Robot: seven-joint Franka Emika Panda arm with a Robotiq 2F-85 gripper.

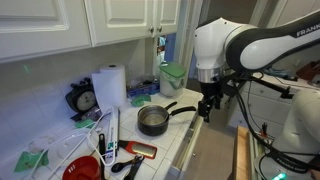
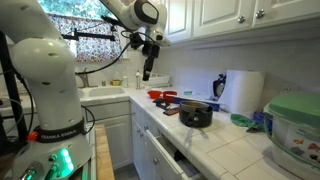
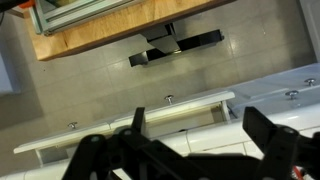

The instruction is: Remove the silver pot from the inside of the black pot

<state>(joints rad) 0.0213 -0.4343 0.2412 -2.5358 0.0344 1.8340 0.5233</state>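
Note:
My gripper should move next to the silver pot's rim [image 1: 165, 112], on the side by the black pot's handle, and close there.
The black pot [image 1: 151, 130] stands on the white tiled counter with its long handle [image 1: 184, 108] pointing toward the arm. The silver pot [image 1: 152, 119] sits inside it and shows as a grey shiny interior. In an exterior view the black pot [image 2: 196, 116] looks dark, and the silver pot's rim shows inside it. My gripper [image 1: 207, 108] hangs off the counter edge beyond the handle tip, above pot height, and also shows in an exterior view [image 2: 148, 70]. In the wrist view the gripper [image 3: 200, 128] is open and empty, over drawer fronts and floor.
A paper-towel roll [image 1: 110, 88] and a clock [image 1: 84, 100] stand behind the pot. A red bowl [image 1: 82, 169] and utensils lie nearer the camera. A green-lidded container [image 2: 295, 125] stands on the counter, a sink [image 2: 103, 93] lies at its far end, and cabinets hang overhead.

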